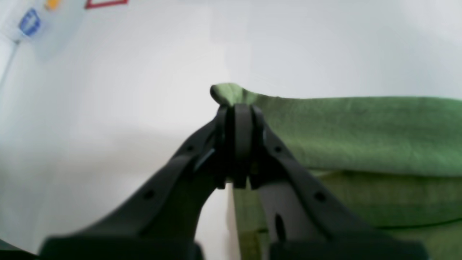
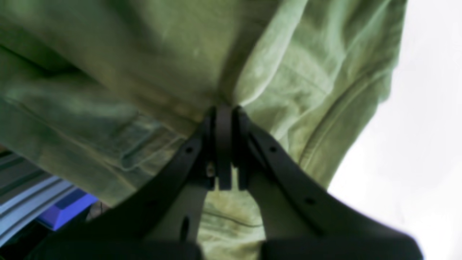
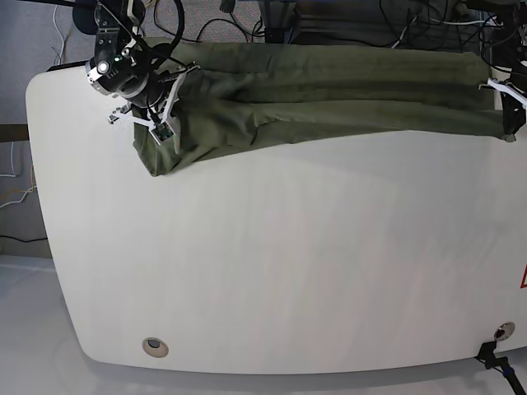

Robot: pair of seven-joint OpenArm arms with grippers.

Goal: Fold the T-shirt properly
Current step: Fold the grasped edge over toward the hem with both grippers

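My left gripper should grip the T-shirt's fold (image 3: pixel 471 108) farther in and pull the T-shirt outward, because it pinches only a corner of the T-shirt while the T-shirt hangs over the table's edge nearest my base.
The olive-green T-shirt (image 3: pixel 329 99) lies stretched in a long folded band along the far edge of the white table (image 3: pixel 288 263). At the band's right end, my left gripper (image 3: pixel 506 111) is shut on the cloth. The left wrist view shows its tips (image 1: pixel 238 108) pinching a raised corner of the T-shirt (image 1: pixel 361 133) well above the tabletop. My right gripper (image 3: pixel 160 125) holds the band's left end, where the cloth bunches and hangs down. Seen from the right wrist, its closed tips (image 2: pixel 223 110) press into wrinkled fabric of the T-shirt (image 2: pixel 144 54) that fills most of the view.
Cables and dark equipment (image 3: pixel 329 20) crowd the floor behind the table. Near the table's front left sits a round grommet (image 3: pixel 153 346), and a red mark (image 3: pixel 523 278) shows at the right edge. A blue object (image 2: pixel 65 213) lies beyond the table edge.
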